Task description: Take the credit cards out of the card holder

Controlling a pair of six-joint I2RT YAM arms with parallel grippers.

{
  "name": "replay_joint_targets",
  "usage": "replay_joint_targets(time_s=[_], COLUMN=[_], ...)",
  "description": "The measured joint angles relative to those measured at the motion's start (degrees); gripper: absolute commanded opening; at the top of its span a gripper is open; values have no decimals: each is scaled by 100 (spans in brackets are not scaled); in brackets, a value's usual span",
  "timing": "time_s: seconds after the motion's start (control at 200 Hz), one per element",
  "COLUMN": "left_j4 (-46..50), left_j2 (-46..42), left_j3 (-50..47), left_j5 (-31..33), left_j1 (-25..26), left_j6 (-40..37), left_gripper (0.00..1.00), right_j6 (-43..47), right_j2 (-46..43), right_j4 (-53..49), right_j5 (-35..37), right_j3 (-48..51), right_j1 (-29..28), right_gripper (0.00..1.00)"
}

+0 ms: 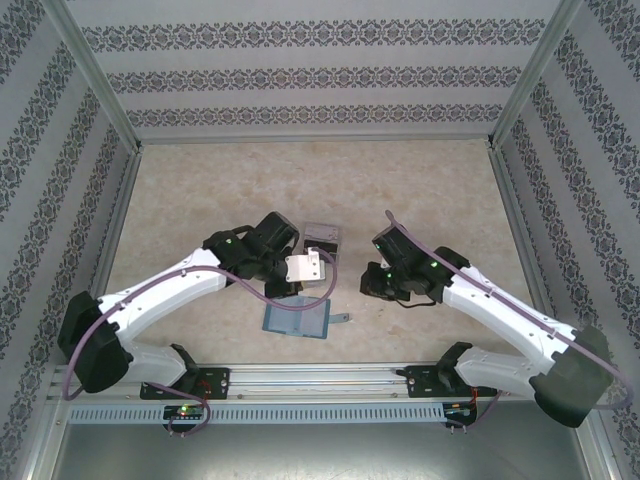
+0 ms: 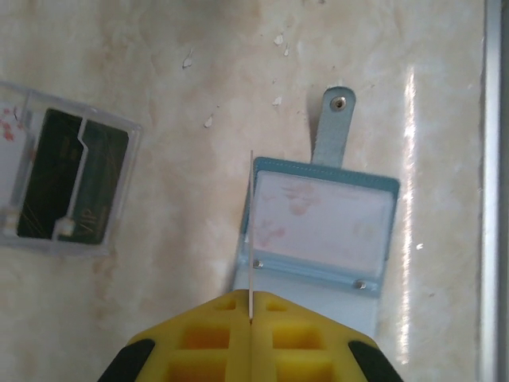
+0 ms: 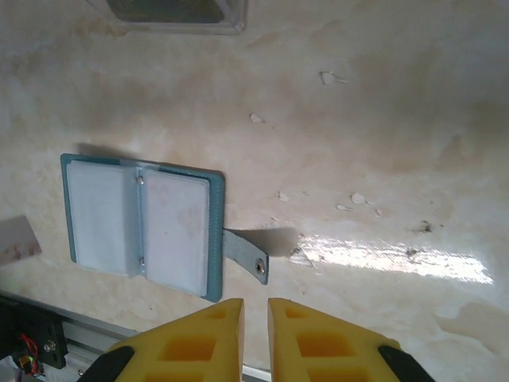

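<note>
My left gripper is going to let go of the pale pinkish-white credit card, held above the holder's edge now, in the clear box (image 1: 322,231) (image 2: 11,155), behind the dark credit card.
The teal-blue card holder (image 1: 297,318) lies open on the table, its pale pockets facing up (image 2: 322,219) (image 3: 143,225) and its snap strap (image 3: 246,256) sticking out to one side. My left gripper (image 1: 290,268) (image 2: 251,306) is shut on a pale pinkish-white credit card (image 1: 305,267), which appears edge-on as a thin line (image 2: 251,231) held above the holder's edge. A dark credit card (image 2: 71,187) lies inside the clear box. My right gripper (image 1: 368,283) (image 3: 255,314) hovers just right of the holder, jaws slightly open with nothing between them.
The clear plastic box (image 1: 322,238) (image 2: 127,159) (image 3: 235,16) sits on the table just beyond the holder. Patterned walls enclose the table on three sides, and a metal rail (image 1: 320,378) runs along the near edge.
</note>
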State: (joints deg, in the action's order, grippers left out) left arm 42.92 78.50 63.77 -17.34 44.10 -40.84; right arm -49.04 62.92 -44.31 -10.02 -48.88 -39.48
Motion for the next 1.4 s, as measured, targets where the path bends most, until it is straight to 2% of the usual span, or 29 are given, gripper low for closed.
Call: replay_joint_targets(time_s=[0.225, 0.5, 0.899, 1.404], left_j4=[490, 857, 1130, 1403], left_j2=[1250, 2376, 3512, 4430], left_j3=[1318, 2618, 3873, 4642], left_j5=[448, 761, 1034, 1316], left_j1=[-184, -479, -560, -627], left_j6=[-1292, -2159, -2524, -2468], left_gripper=[0, 0, 0, 0], right_j6=[0, 76, 151, 323], right_j2=[-284, -402, -315, -7], right_j4=[-192, -306, -256, -52], right_j5=[15, 4, -103, -308], right_j3=[131, 254, 334, 400], right_j1=[151, 380, 525, 715], right_gripper=[18, 18, 18, 18])
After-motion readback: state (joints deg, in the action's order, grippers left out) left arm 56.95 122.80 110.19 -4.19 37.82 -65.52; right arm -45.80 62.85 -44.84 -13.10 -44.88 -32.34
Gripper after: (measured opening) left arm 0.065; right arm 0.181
